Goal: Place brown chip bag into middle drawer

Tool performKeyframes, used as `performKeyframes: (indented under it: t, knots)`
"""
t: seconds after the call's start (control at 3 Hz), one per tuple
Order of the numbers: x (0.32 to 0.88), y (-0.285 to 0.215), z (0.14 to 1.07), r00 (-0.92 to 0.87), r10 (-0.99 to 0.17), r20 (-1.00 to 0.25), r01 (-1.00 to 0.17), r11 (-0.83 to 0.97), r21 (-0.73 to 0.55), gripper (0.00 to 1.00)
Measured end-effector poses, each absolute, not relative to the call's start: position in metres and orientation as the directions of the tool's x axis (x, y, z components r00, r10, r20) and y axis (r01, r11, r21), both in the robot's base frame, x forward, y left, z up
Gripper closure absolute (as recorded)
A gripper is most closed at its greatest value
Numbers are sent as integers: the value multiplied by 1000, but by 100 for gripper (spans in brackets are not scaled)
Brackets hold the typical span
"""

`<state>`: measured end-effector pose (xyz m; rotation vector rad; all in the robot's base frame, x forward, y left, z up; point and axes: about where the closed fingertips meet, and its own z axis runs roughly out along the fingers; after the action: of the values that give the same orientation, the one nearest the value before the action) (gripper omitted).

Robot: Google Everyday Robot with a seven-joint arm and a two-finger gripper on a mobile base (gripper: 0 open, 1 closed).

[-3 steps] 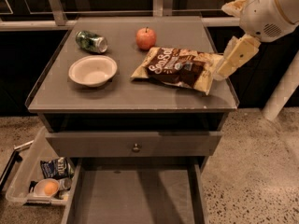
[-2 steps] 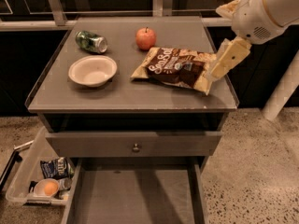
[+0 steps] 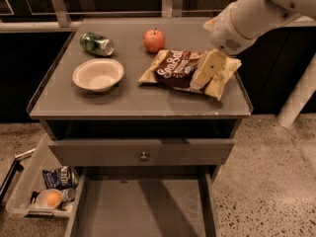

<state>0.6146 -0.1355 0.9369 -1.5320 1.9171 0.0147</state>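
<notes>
The robot's gripper will close on the end of the brown chip bag (image 3: 214, 73) farthest from the white bowl and pinch it between the cream fingers.
The brown chip bag (image 3: 173, 68) lies flat on the grey cabinet top (image 3: 123, 100), right of centre, with its "Sea Salt" lettering facing up. My gripper (image 3: 208, 85) hangs from the white arm (image 3: 256, 14) at the upper right. It is down over the bag's right end, open, with its cream fingers (image 3: 206, 69) astride that end. The middle drawer (image 3: 143, 206) stands pulled out at the bottom of the view, and its flat grey floor is bare.
A white bowl (image 3: 98, 74), a green can (image 3: 97, 43) on its side and a red apple (image 3: 154, 40) share the top. A closed drawer front with a knob (image 3: 143, 156) sits above the open drawer. A clear bin (image 3: 22, 191) at lower left holds a blue-and-white snack bag (image 3: 59, 177).
The arm has swung left and down. The gripper went from beside the bag's right edge to over the bag's right end. The bag has not moved.
</notes>
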Motion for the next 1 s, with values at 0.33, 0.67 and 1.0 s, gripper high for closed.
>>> performKeyframes:
  t: [0.33, 0.67, 1.0]
  knots:
    - [634, -131, 913, -130, -856, -501, -871, 340, -354, 0]
    - [649, -133, 893, -168, -852, -496, -870, 365, -330, 0]
    - [657, -138, 877, -195, -848, -493, -871, 380, -310, 0]
